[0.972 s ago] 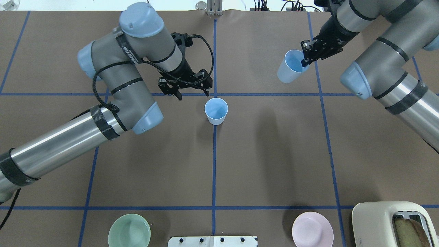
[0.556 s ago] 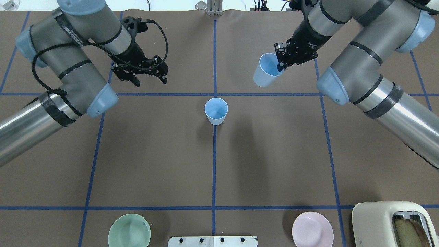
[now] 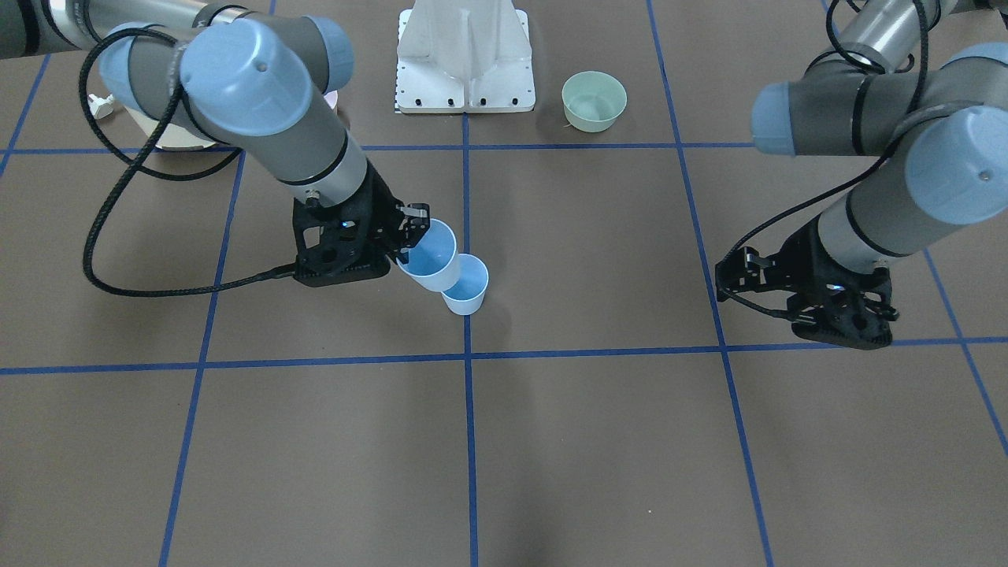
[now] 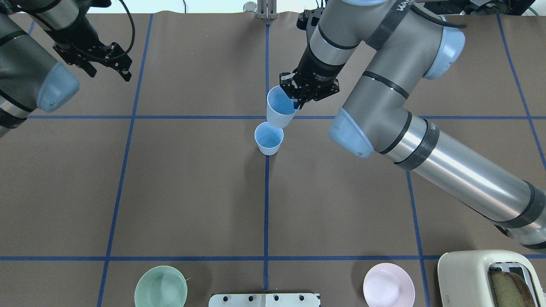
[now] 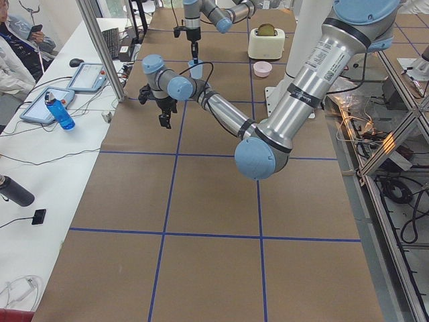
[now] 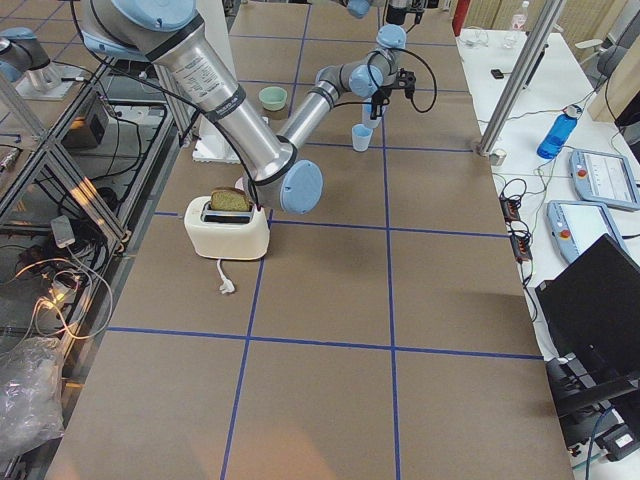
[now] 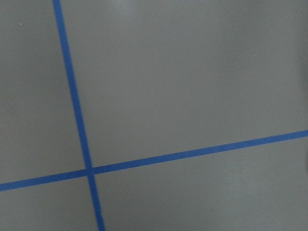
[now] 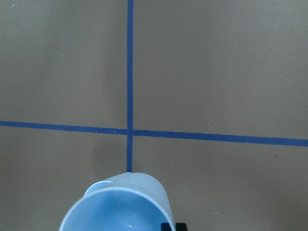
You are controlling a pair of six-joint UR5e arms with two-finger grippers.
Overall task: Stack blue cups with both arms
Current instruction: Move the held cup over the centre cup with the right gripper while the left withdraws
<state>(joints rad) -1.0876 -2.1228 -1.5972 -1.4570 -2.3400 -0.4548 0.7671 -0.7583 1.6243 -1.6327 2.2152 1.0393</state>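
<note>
Next, my right gripper lets go of the second blue cup inside the blue cup standing on the middle tape line [image 3: 464, 282] [image 8: 117, 204].
One blue cup [image 4: 268, 138] stands upright at the table's centre, on the middle tape line; it also shows in the front view [image 3: 466, 285]. My right gripper [image 4: 294, 100] is shut on the rim of the second blue cup [image 4: 279, 109] and holds it tilted just beyond and above the standing cup. Their outlines overlap, and I cannot tell whether they touch. The held cup also shows in the front view [image 3: 429, 256] and fills the bottom of the right wrist view [image 8: 120, 204]. My left gripper [image 4: 108, 72] is open and empty at the far left of the table.
A mint-green bowl [image 4: 161, 286], a pink bowl [image 4: 388, 285] and a cream toaster [image 4: 490, 277] holding bread sit along the near edge, beside the white base plate [image 4: 264, 299]. Blue tape lines grid the brown table. The left wrist view shows only table and tape.
My right arm has carried its cup left and nearer, from the far right to beside the standing cup. My left arm has drawn back to the far left, away from the standing cup, still open.
</note>
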